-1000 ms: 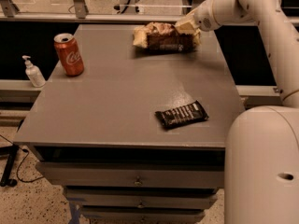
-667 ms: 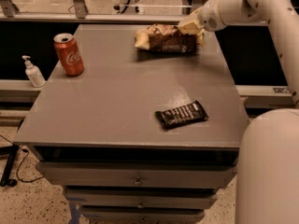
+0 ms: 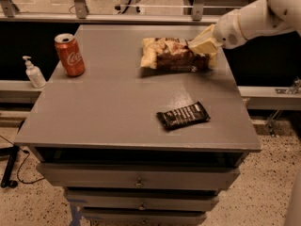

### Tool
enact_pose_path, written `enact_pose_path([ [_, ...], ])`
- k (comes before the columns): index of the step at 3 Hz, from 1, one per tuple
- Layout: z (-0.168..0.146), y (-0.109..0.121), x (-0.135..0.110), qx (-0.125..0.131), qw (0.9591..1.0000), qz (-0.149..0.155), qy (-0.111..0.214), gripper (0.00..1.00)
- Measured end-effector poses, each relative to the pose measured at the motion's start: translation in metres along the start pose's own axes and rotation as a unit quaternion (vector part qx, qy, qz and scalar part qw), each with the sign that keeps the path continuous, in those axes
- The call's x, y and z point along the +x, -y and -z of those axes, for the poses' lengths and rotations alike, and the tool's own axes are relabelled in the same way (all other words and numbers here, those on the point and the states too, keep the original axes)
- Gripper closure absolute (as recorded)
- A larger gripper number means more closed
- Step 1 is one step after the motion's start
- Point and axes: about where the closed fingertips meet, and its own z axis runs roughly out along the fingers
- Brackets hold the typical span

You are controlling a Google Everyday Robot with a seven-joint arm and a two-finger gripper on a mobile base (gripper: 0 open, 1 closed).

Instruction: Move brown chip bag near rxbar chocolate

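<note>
Next, I let go of the brown chip bag with my gripper on the grey table top, close behind the rxbar chocolate (image 3: 191, 87).
The brown chip bag (image 3: 173, 54), dark brown with cream ends, is at the far right of the grey table top (image 3: 108, 102). My gripper (image 3: 203, 44) comes in from the right and is shut on the bag's right end, holding it low over the surface. The rxbar chocolate (image 3: 183, 116), a small black wrapped bar with white lettering, lies flat near the table's front right, well in front of the bag and apart from it.
A red cola can (image 3: 69, 54) stands upright at the table's far left. A white pump bottle (image 3: 34, 73) stands on a lower ledge left of the table. Drawers (image 3: 136, 180) sit below the top. A rail runs behind.
The gripper has pulled the chip bag from the table's back edge toward the front and slightly right, closer to the rxbar. The can and the bar have not moved.
</note>
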Motion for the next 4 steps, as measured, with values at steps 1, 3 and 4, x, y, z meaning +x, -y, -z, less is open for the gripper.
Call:
enact_pose_path([
  [1,0.026,-0.051,0.024,-0.031,0.9992,0.0,-0.026,1.0],
  [3,0.079,-0.123,0.025,-0.067,0.9965,0.008,-0.048,1.0],
  [4,0.086,-0.142,0.016,-0.086,0.9947,0.016,-0.054,0.84],
])
